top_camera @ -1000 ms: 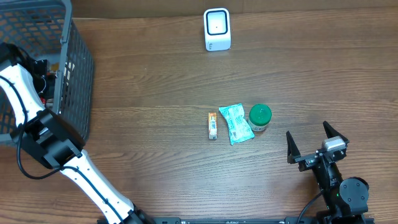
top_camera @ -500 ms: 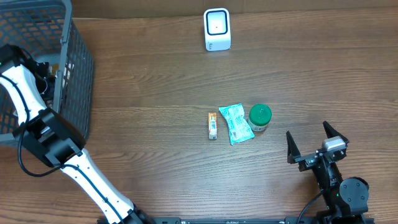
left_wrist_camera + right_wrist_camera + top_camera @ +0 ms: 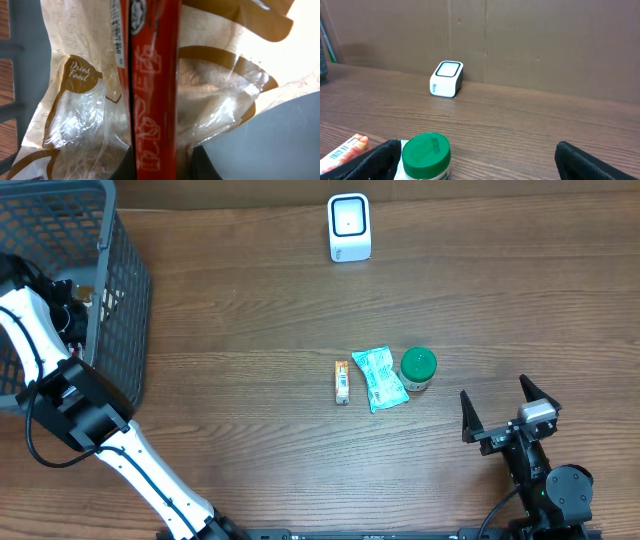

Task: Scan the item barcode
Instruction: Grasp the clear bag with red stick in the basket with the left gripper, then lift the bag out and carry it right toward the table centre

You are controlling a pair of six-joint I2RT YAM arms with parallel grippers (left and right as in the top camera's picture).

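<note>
The robot's left gripper should release the Dried Food bag on the table (image 3: 284,387) next to the orange stick packet, toward the basket.
In the left wrist view the red strip of a "Dried Food" bag (image 3: 152,100) stands upright between my left gripper's black fingers (image 3: 125,167), and the left gripper (image 3: 162,161) is shut on it. It is part of a clear and brown "Dried Food" bag. Seen from overhead, the left gripper (image 3: 66,304) reaches inside the dark mesh basket (image 3: 125,310) at the far left. The white scanner (image 3: 349,227) stands at the back middle of the table, also seen as the scanner (image 3: 447,78) from the right wrist. My right gripper (image 3: 500,412) rests open at the front right, empty.
An orange stick packet (image 3: 342,382), a teal packet (image 3: 380,378) and a green-lidded jar (image 3: 418,367) lie mid-table. The jar (image 3: 426,156) sits just ahead of the right gripper's left finger (image 3: 380,160). A grey basket wall (image 3: 270,140) is close to the left gripper.
The left gripper has gone from open to shut, closing on the "Dried Food" bag inside the basket. The right arm and the items on the table have not moved.
</note>
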